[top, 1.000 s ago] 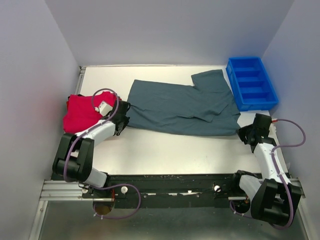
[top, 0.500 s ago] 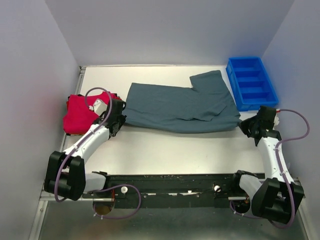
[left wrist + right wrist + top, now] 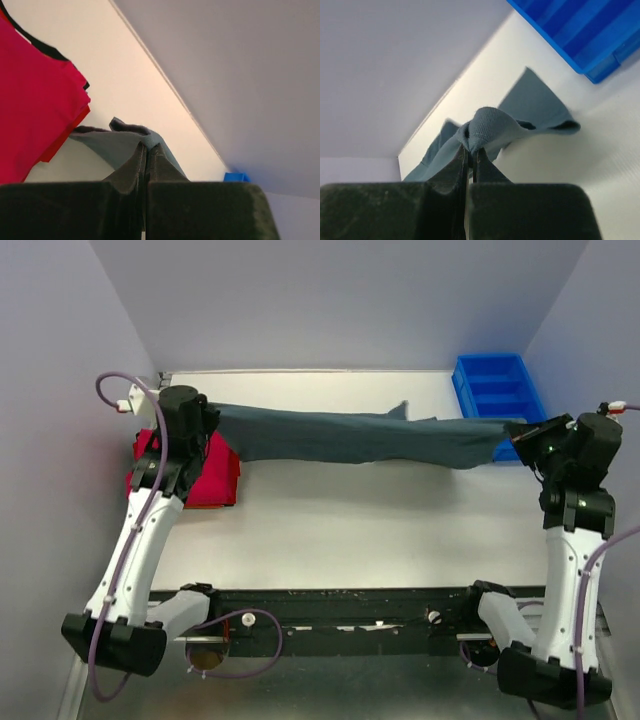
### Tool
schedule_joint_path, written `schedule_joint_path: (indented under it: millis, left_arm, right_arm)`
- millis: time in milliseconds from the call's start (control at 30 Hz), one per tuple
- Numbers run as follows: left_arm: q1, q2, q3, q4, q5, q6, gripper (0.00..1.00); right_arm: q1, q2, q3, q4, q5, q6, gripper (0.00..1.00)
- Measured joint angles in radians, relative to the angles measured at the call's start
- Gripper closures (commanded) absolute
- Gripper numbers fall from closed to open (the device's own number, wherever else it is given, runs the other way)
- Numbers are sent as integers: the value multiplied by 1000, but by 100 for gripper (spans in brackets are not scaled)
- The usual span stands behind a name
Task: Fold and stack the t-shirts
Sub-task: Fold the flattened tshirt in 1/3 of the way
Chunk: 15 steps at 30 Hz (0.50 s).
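My left gripper is to let go of the slate grey-teal t-shirt's end on the white table (image 3: 235,535) beside the near corner of the red stack.
The slate grey-teal t-shirt (image 3: 350,437) hangs stretched in the air between my two grippers, above the far half of the table. My left gripper (image 3: 207,420) is shut on its left end, seen pinched in the left wrist view (image 3: 135,142). My right gripper (image 3: 520,430) is shut on its right end, bunched at the fingertips in the right wrist view (image 3: 485,127). The folded red t-shirts (image 3: 190,472) lie stacked at the table's left edge, under my left arm; they also show in the left wrist view (image 3: 30,100).
A blue plastic bin (image 3: 495,388) stands at the far right corner, just behind my right gripper; it also shows in the right wrist view (image 3: 590,30). The white table (image 3: 380,530) is walled on three sides.
Both grippers have risen and moved apart, lifting the grey-teal shirt off the table and pulling it taut. It lay flat a second ago.
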Motion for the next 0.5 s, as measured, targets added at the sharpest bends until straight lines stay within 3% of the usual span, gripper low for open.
schedule_joint_path:
  millis: [267, 367, 500]
  left_arm:
    - [0, -76, 198, -89, -60, 105, 100]
    - [1, -13, 301, -95, -80, 120, 100]
    - [21, 154, 460, -106, -84, 122, 100]
  right_arm:
    - [0, -129, 156, -8, -38, -34, 99]
    - [0, -67, 241, 34, -70, -30, 99]
    - [0, 134, 369, 100, -137, -7, 99]
